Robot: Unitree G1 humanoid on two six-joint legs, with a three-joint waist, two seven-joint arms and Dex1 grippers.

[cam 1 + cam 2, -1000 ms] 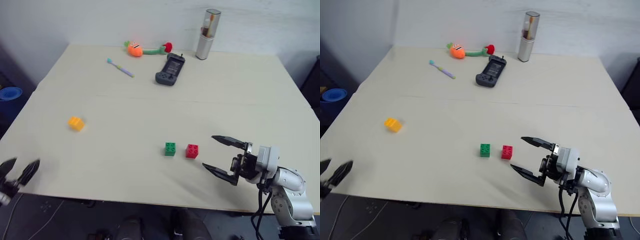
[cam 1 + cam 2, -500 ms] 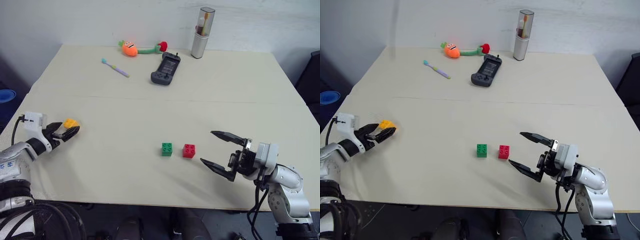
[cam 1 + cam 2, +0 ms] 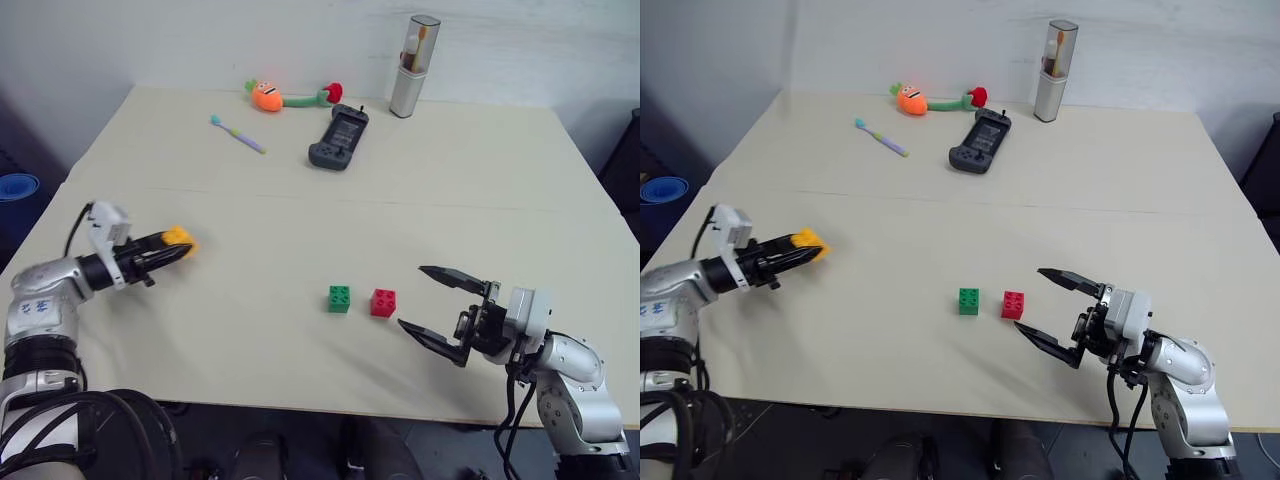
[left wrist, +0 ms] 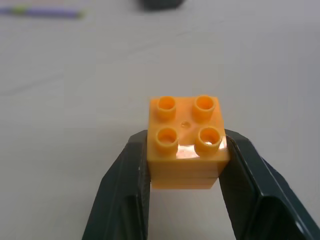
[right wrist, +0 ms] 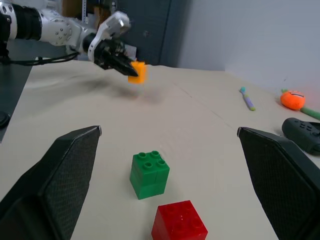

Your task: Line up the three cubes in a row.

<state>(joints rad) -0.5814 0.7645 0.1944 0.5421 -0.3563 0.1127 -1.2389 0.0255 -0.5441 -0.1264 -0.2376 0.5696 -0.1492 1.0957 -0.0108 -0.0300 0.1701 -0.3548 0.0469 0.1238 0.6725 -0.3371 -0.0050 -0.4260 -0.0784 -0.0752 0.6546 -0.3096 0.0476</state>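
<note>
My left gripper needs to release the orange-yellow cube on the table [image 3: 279, 292] next to the green cube, across from the red cube.
My left gripper [image 3: 172, 246] is shut on the orange-yellow cube [image 3: 180, 237], holding it above the left side of the table; its studs face up between the two black fingers [image 4: 125, 190]. The green cube [image 3: 339, 299] and the red cube [image 3: 383, 302] sit side by side with a small gap, near the table's front middle. My right gripper [image 3: 432, 302] stands open just to the right of the red cube, holding nothing. From the right wrist the green cube [image 5: 149, 175], the red cube [image 5: 180, 227] and the held orange-yellow cube [image 5: 137, 71] all show.
At the far side of the beige table [image 3: 300, 215] lie a carrot plush toy [image 3: 268, 96], a toothbrush [image 3: 238, 134], a black game controller [image 3: 339, 139] and an upright silver toothbrush case [image 3: 414, 66]. A blue bowl [image 3: 18, 187] sits off the table's left edge.
My left arm came in from the front left edge, closed on the orange-yellow cube and lifted it a little rightward. The right gripper stayed put. The camera view shifted slightly.
</note>
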